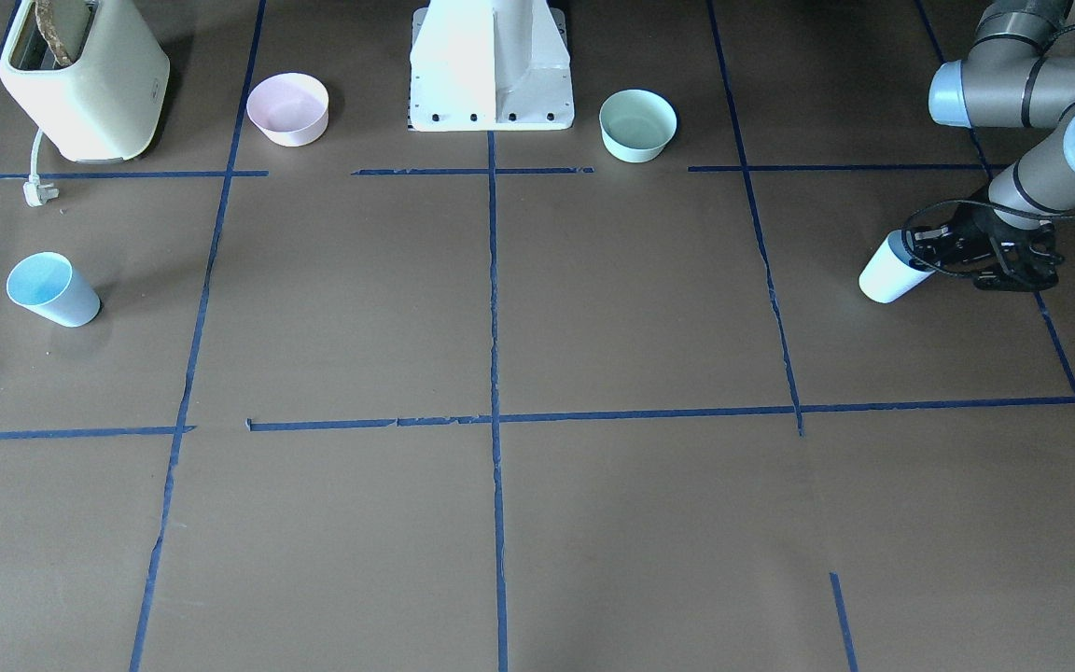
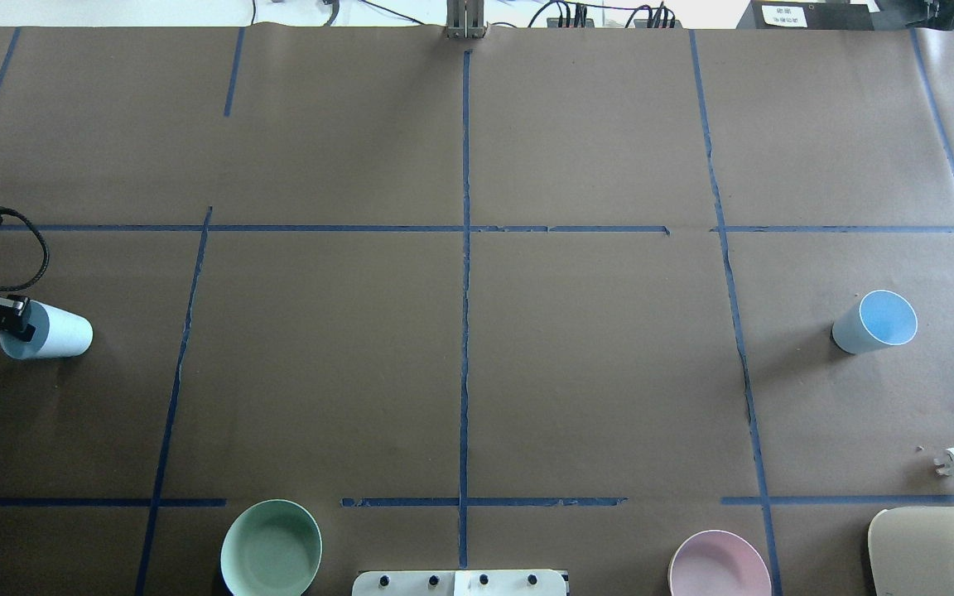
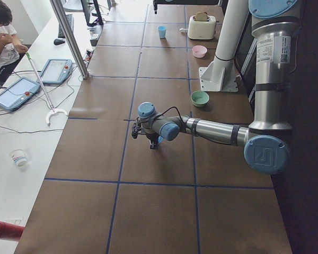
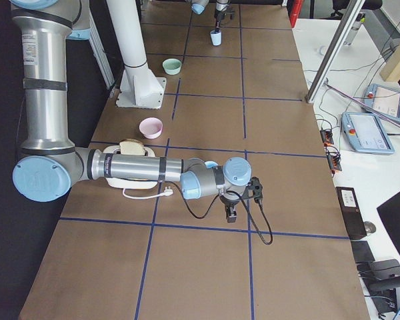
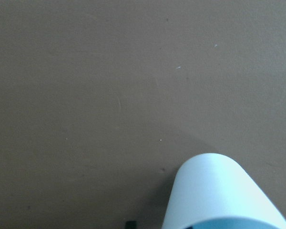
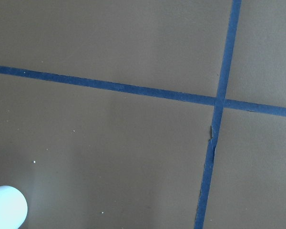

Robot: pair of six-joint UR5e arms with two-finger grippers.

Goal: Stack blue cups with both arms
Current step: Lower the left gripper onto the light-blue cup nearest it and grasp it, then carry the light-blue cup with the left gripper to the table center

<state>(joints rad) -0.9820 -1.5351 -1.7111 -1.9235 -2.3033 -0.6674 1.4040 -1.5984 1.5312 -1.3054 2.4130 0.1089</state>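
Observation:
Next, my left gripper releases the blue cup on the tape line [image 1: 490,315] between the white pedestal and the tape crossing.
One blue cup [image 1: 890,273] stands at the table's end on my left side; it also shows in the overhead view [image 2: 55,333] and the left wrist view [image 5: 214,195]. My left gripper [image 1: 918,252] comes down on its rim and is closing on it, one finger [image 2: 21,331] over the rim. The other blue cup [image 1: 52,289] stands upright and free at the opposite end [image 2: 874,323]. My right gripper [image 4: 230,215] shows only in the exterior left and right views, hanging beside that cup [image 4: 211,165]; I cannot tell whether it is open or shut.
A cream toaster [image 1: 85,79] with its loose plug [image 1: 38,191] stands near the free cup. A pink bowl [image 1: 287,109] and a mint-green bowl [image 1: 637,124] flank the white pedestal [image 1: 491,65]. An operator [image 3: 2,32] sits at the side bench.

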